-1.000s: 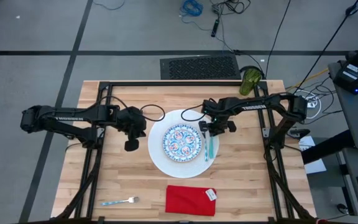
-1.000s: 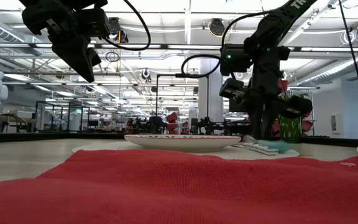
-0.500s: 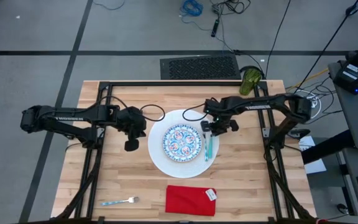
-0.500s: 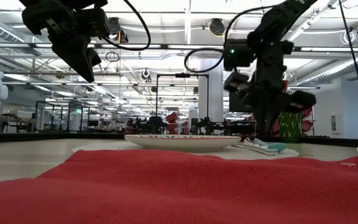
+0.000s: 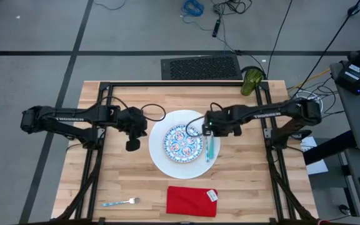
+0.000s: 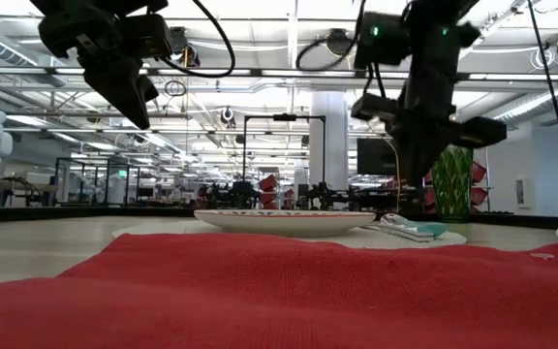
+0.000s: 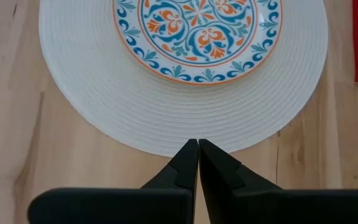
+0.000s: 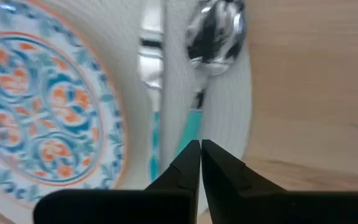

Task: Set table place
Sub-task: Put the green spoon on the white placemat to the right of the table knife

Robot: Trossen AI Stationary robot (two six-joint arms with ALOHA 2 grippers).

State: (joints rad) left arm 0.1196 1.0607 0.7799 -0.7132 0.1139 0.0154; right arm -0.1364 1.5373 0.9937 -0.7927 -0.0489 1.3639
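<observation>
The spoon's handle slants toward the knife; next my right hand grips the spoon by its neck (image 8: 200, 92) and straightens it alongside the knife.
The big white placemat (image 5: 160, 153) lies mid-table with the small blue-patterned plate (image 5: 182, 142) on it. The knife (image 8: 149, 56) and the teal-handled spoon (image 8: 215, 30) lie side by side on the big placemat's right rim (image 5: 210, 149). My right gripper (image 5: 206, 129) hangs shut and empty above them (image 6: 410, 170). My left gripper (image 5: 132, 146) is shut and empty in the air just left of the big placemat (image 7: 185, 124). The red napkin (image 5: 192, 201) and the fork (image 5: 120, 202) lie near the front edge. The green cup (image 5: 252, 81) stands at the far right.
The black frame rails (image 5: 99, 150) run along the table's left, right and far sides. A white tag (image 5: 212, 195) lies on the napkin's right end. Bare wood shows right of the placemat (image 5: 242, 162) and at the front left.
My right gripper has risen from just above the spoon and knife to well above the placemat, and its arm has swung a little toward the table's near edge. The spoon and knife have stayed on the placemat's right rim.
</observation>
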